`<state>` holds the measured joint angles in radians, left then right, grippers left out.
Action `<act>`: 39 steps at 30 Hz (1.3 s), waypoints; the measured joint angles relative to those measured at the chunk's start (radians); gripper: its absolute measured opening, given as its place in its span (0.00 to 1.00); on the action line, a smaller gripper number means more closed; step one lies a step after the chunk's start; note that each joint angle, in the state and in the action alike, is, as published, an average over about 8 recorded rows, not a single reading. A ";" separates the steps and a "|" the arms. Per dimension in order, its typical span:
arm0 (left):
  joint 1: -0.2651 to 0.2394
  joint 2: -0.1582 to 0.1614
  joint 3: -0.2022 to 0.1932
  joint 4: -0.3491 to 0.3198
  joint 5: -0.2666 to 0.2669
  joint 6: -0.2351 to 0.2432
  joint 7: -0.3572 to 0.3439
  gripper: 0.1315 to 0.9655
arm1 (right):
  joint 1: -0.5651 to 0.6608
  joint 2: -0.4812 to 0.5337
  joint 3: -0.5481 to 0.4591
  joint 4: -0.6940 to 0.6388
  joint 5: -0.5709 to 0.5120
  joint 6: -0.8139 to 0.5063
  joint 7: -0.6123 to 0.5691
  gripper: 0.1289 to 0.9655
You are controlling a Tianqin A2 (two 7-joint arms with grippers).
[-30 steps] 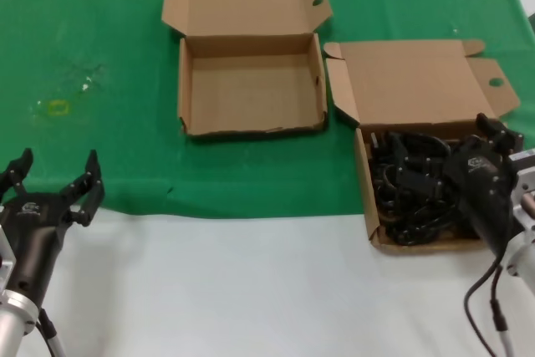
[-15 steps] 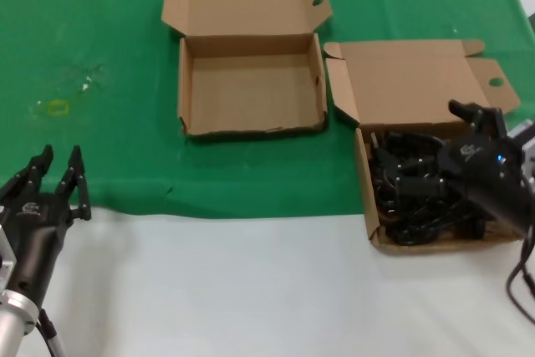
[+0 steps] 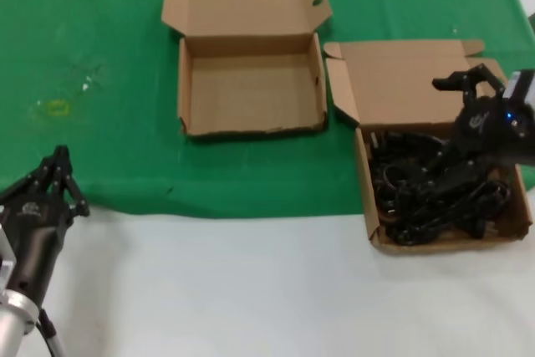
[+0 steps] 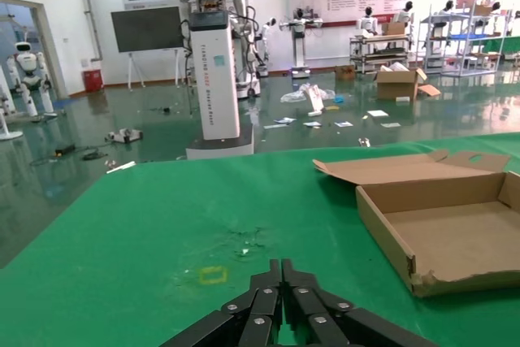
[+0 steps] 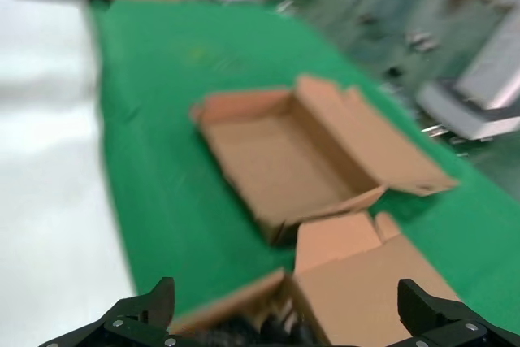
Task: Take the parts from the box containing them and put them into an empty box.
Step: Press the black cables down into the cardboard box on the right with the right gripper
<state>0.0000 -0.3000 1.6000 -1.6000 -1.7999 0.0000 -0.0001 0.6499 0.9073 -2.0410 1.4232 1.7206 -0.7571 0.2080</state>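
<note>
Next, I grab with my right gripper the bundled part [image 3: 456,175] of the black power cord between the far cords and near coil in the carton.
The black power cords [image 3: 435,198] lie tangled in the right-hand carton, whose tall lid [image 3: 401,81] stands open behind them. The empty carton [image 3: 251,89] sits to its left, farther back, with its short lid open. My right gripper [image 3: 422,135] hangs over the cord carton, open wide and holding nothing. In the right wrist view its gripper [image 5: 283,298] frames blurred cords [image 5: 252,332], the lid [image 5: 382,282] and the empty carton [image 5: 284,160]. My left gripper [image 3: 57,156] is shut and empty at the near left. It also shows in the left wrist view [image 4: 282,266], with the empty carton [image 4: 455,233] beyond it.
A green cloth [image 3: 100,31] covers the far half of the table and bare white surface [image 3: 251,290] the near half. A small yellow mark [image 3: 57,108] lies on the cloth ahead of the left gripper.
The left gripper has shut from open. The right gripper has risen and swung toward the far side of the cord carton, its jaws now spread over the cords and lid.
</note>
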 joint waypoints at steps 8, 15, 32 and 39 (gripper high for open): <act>0.000 0.000 0.000 0.000 0.000 0.000 0.000 0.02 | 0.315 -0.070 -0.166 -0.204 -0.159 -0.341 -0.208 1.00; 0.000 0.000 0.000 0.000 0.000 0.000 0.000 0.02 | 0.496 -0.187 -0.250 -0.396 -0.297 -0.514 -0.392 1.00; 0.000 0.000 0.000 0.000 0.000 0.000 0.000 0.01 | 0.676 -0.374 -0.314 -0.797 -0.472 -0.579 -0.631 1.00; 0.000 0.000 0.000 0.000 0.000 0.000 0.000 0.01 | 0.701 -0.411 -0.306 -0.896 -0.494 -0.569 -0.674 1.00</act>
<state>0.0000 -0.3000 1.6000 -1.6000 -1.7997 0.0000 -0.0004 1.3505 0.4960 -2.3471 0.5273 1.2262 -1.3259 -0.4661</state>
